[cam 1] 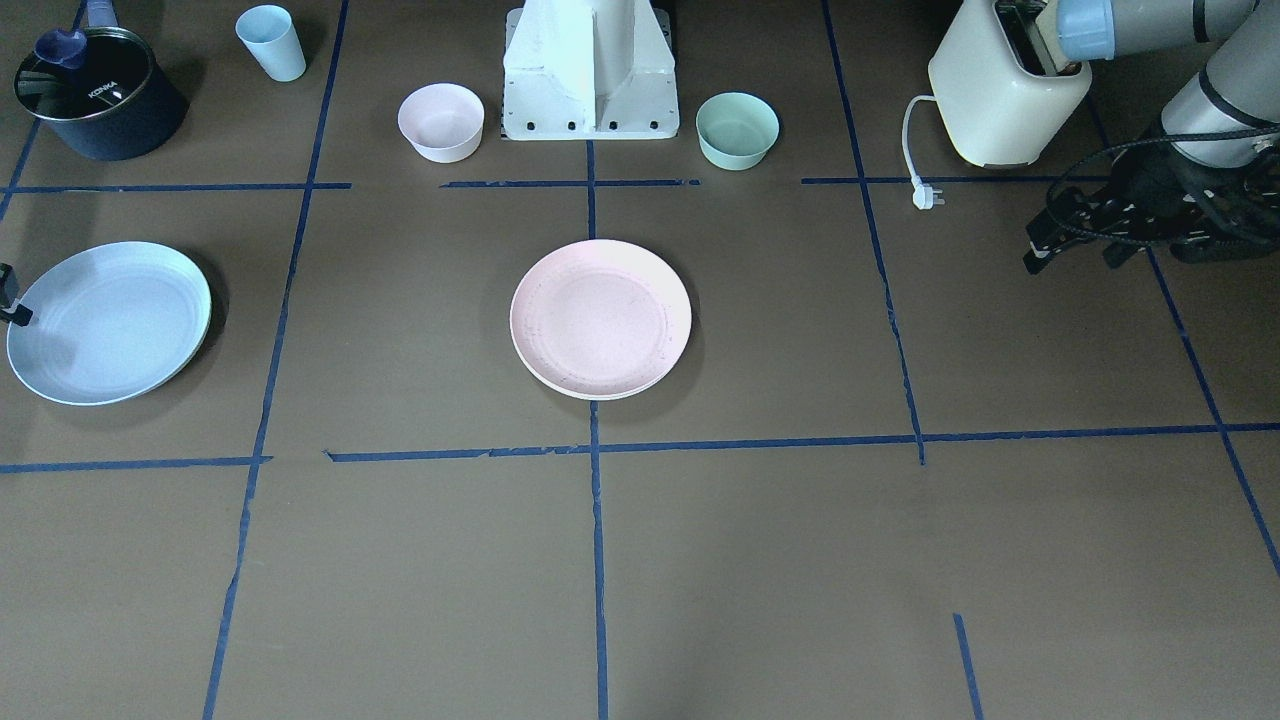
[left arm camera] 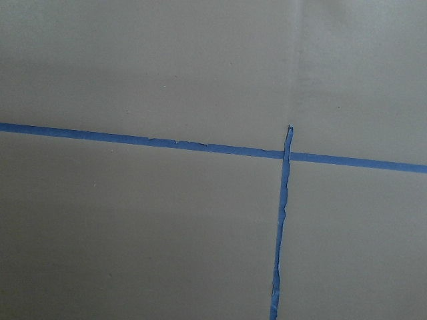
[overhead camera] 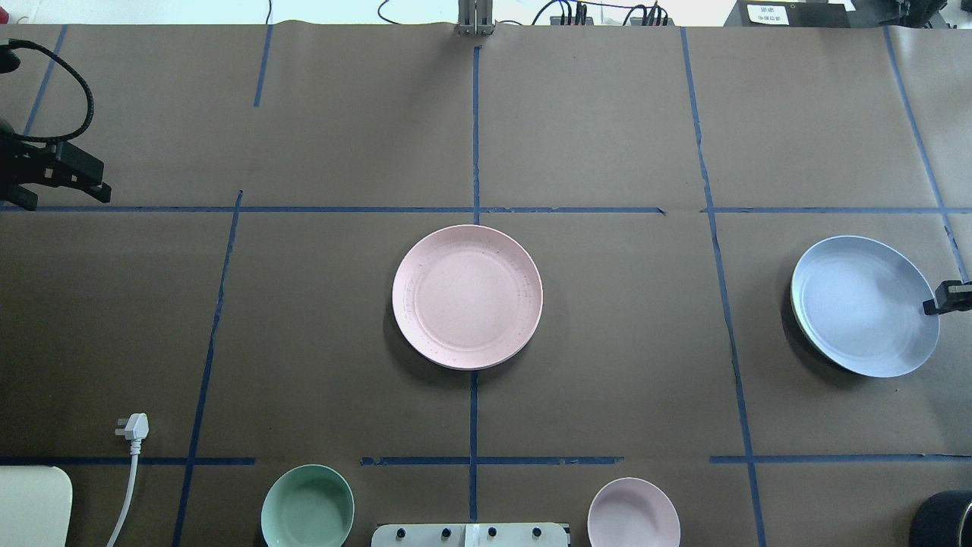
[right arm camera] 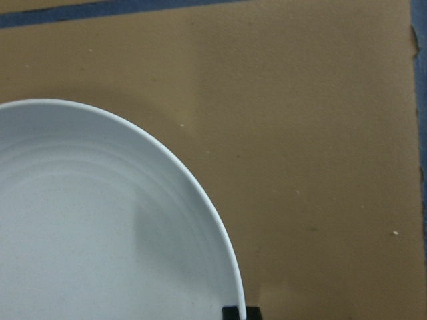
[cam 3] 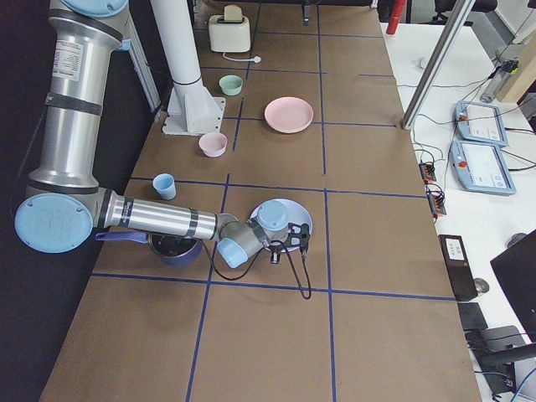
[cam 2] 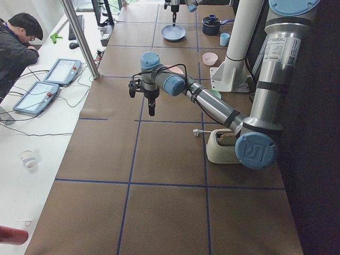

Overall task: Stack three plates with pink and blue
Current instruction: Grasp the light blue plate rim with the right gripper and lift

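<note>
I will release the blue plate from my right gripper atop the pink plate (cam 1: pixel 601 317) mid-table.
A pink plate (cam 1: pixel 600 318) lies flat at the table's middle, also in the overhead view (overhead camera: pixel 467 296); a pale rim shows under its near edge. A blue plate (cam 1: pixel 108 322) sits far on my right side (overhead camera: pixel 864 305) and casts a wide shadow, as if slightly lifted. My right gripper (overhead camera: pixel 942 300) is at its outer rim, one fingertip (right arm camera: pixel 240 312) against the rim (right arm camera: pixel 200 200); it looks shut on the plate. My left gripper (cam 1: pixel 1075 255) hangs open and empty above bare table on my left (overhead camera: pixel 61 196), far from both plates.
A cream toaster (cam 1: pixel 1005 90) with a white plug (cam 1: pixel 928 195) stands behind my left arm. A green bowl (cam 1: pixel 737 128) and a pink bowl (cam 1: pixel 441 120) flank the robot base (cam 1: pixel 590 70). A blue cup (cam 1: pixel 270 42) and a dark pot (cam 1: pixel 98 95) stand behind the blue plate.
</note>
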Motion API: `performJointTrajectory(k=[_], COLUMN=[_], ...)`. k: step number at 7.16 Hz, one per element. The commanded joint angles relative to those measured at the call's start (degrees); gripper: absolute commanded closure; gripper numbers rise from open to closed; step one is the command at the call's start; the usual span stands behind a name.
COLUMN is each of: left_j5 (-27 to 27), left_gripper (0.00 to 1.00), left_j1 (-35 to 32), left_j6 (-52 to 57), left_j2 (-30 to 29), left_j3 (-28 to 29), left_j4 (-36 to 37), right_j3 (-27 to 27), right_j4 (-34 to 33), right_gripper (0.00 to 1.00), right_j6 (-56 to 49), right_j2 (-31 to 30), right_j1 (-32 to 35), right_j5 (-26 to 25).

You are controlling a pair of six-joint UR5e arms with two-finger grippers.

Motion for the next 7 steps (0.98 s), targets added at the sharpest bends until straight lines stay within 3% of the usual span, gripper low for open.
performJointTrajectory(k=[1,2,4,6,7], left_j5=[0.6,0.6,0.2,0.0,0.0], left_gripper=[0.0,0.0,0.0,0.0,0.0], left_j1=[-2.2,-5.3,-10.3,-15.7,-16.8], left_j6=[9.3,15.1,26.8,37.8,41.2], left_j2=[2.6,3.3,3.5,3.5,3.5], left_j3=[0.4,2.2,8.3,14.5,16.3], left_j4=[0.1,0.1,-0.1,0.1,0.1], right_j3=[10.1,13.4,14.2,14.2,14.2], right_j4=[0.1,0.0,-0.2,-1.0,-5.2], right_gripper=[1.0,1.0,1.0,1.0,1.0], right_j6=[12.7,18.5,35.4,42.5,43.4], right_j2=[0.8,3.7,15.9,22.8,26.5], right_j1=[0.0,-0.1,-4.0,-14.9,-19.0], right_j5=[0.7,2.4,5.0,-4.2,-9.0])
